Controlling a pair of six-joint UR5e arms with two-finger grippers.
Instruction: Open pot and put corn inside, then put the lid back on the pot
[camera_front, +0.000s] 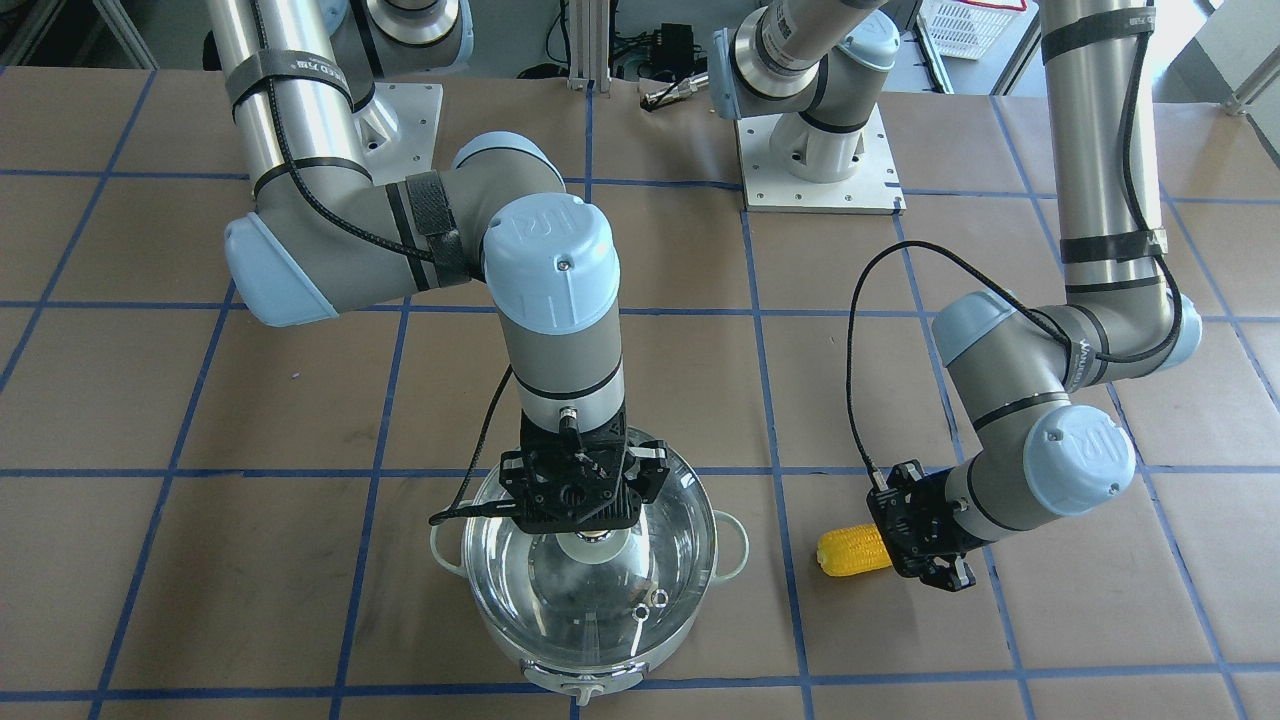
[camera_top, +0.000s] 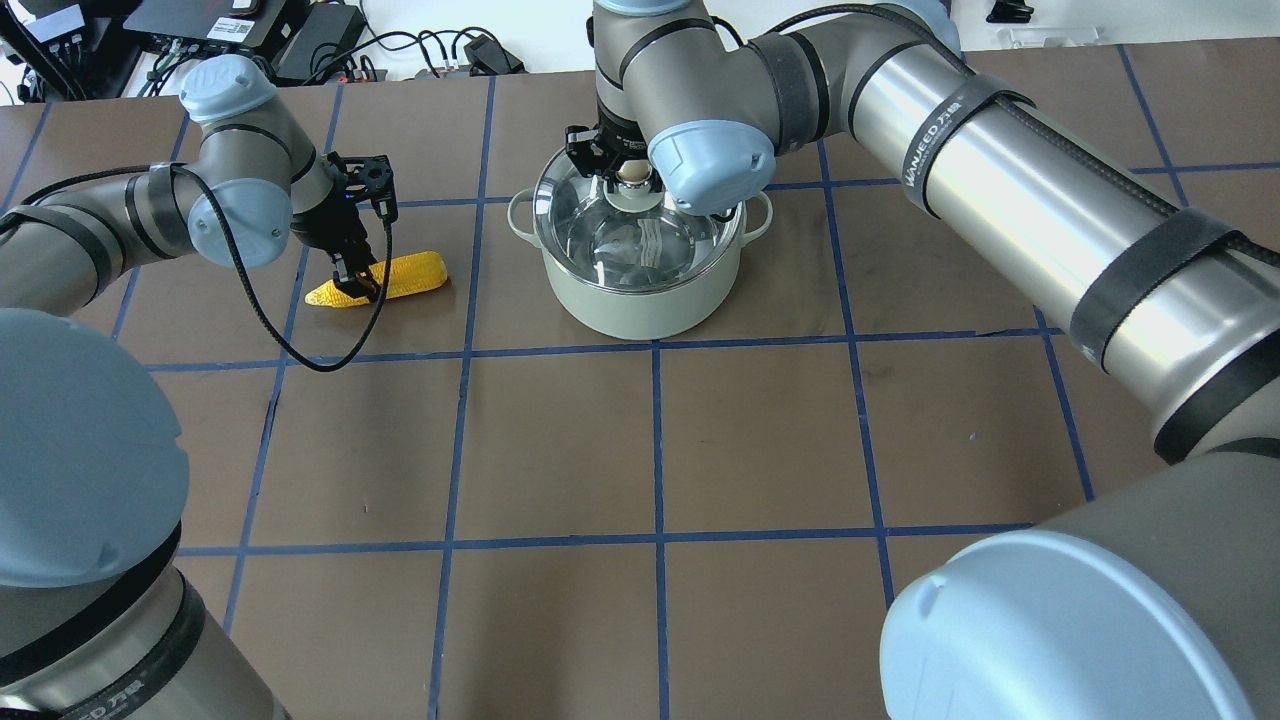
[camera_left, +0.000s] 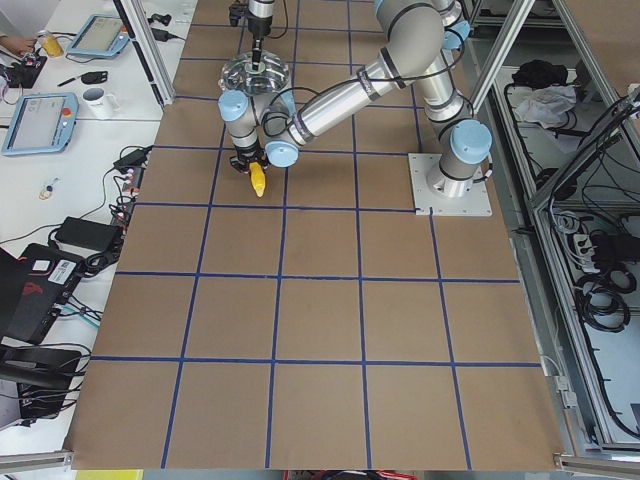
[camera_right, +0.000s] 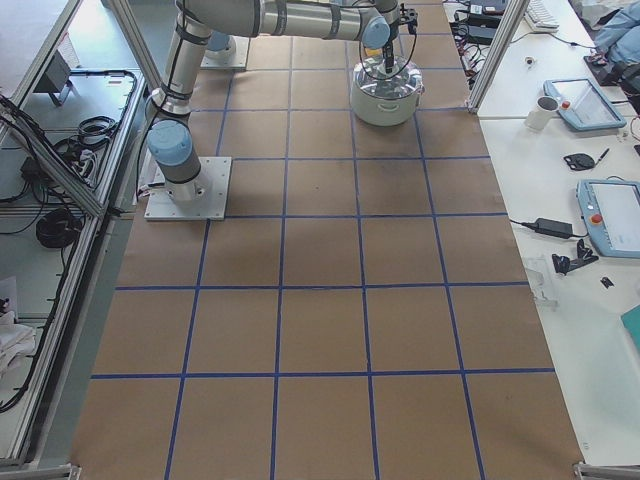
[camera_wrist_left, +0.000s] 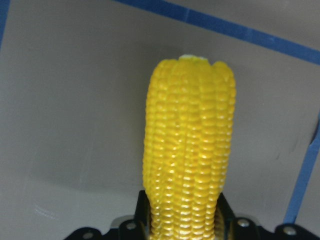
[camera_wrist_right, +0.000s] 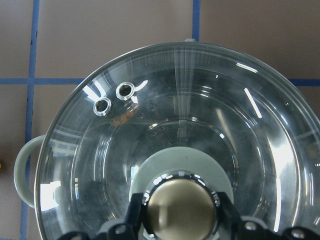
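Next, my left gripper releases the yellow corn on the mint-green pot's bottom (camera_front: 572, 564), roughly under the beige knob of the lid.
The mint-green pot (camera_top: 640, 300) stands at the table's far middle with the clear glass lid (camera_top: 645, 235) seated on it. My right gripper (camera_top: 630, 176) reaches down from above, its fingers pressed on both sides of the beige knob (camera_wrist_right: 181, 210); the lid's two vent holes (camera_wrist_right: 115, 98) show in the right wrist view. The yellow corn (camera_top: 400, 275) lies on the paper to the pot's left. My left gripper (camera_top: 357, 283) is closed around its tapered end, and the cob (camera_wrist_left: 190, 145) still rests on the table.
The table is covered in brown paper with a blue tape grid (camera_top: 655, 440). Both arm base plates (camera_front: 818, 160) stand at the robot's side. Cables and boxes (camera_top: 300, 30) lie beyond the far edge. A side desk with tablets (camera_right: 610, 215) stands off the table.
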